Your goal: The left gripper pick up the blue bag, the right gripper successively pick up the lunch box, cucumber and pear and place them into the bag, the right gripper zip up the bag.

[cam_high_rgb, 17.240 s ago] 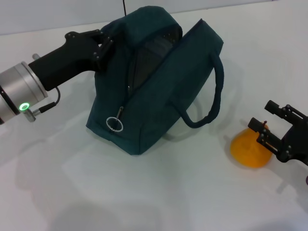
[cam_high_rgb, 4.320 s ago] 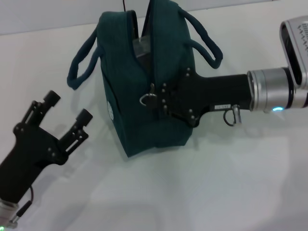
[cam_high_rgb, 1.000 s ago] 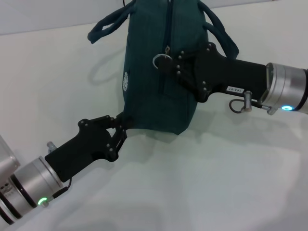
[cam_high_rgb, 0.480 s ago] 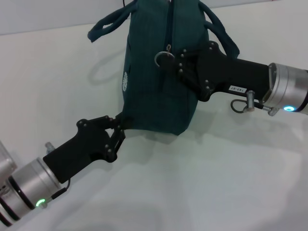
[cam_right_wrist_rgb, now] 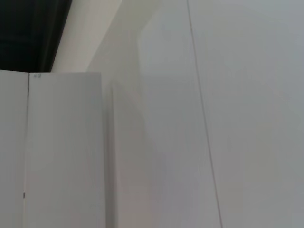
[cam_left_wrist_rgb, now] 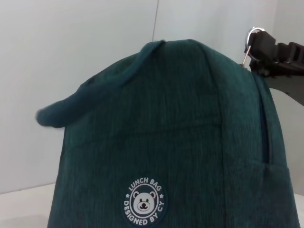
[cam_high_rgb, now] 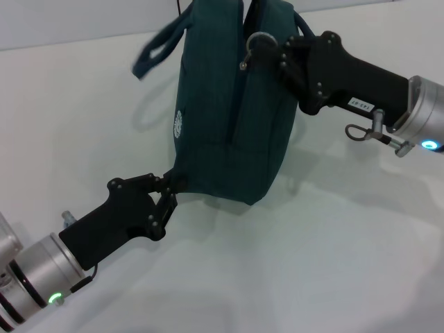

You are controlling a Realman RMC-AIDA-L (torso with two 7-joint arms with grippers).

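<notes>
The blue bag's lower corner is pinched in my left gripper, far below the ring pull, so that gripper should open and grab the bag's side higher up [cam_high_rgb: 185, 104] before the zipping continues.
The blue bag [cam_high_rgb: 232, 118] stands upright on the white table, its zipper running up the near end. My right gripper [cam_high_rgb: 267, 47] is shut on the metal ring pull [cam_high_rgb: 259, 41] near the bag's top. My left gripper [cam_high_rgb: 173, 186] is shut on the bag's lower near corner. In the left wrist view the bag [cam_left_wrist_rgb: 175, 166] fills the picture, with a round bear badge [cam_left_wrist_rgb: 145, 202] on its end and the right gripper [cam_left_wrist_rgb: 266, 52] holding the ring pull [cam_left_wrist_rgb: 251, 35] at its top. One handle [cam_high_rgb: 156, 45] sticks out to the left. Lunch box, cucumber and pear are out of view.
The white table [cam_high_rgb: 312, 263] spreads around the bag. The right wrist view shows only white wall panels [cam_right_wrist_rgb: 190, 142].
The right gripper has pulled the ring pull up along the zipper toward the bag's top. The bag has tilted a little more upright. The left gripper keeps its hold on the lower corner.
</notes>
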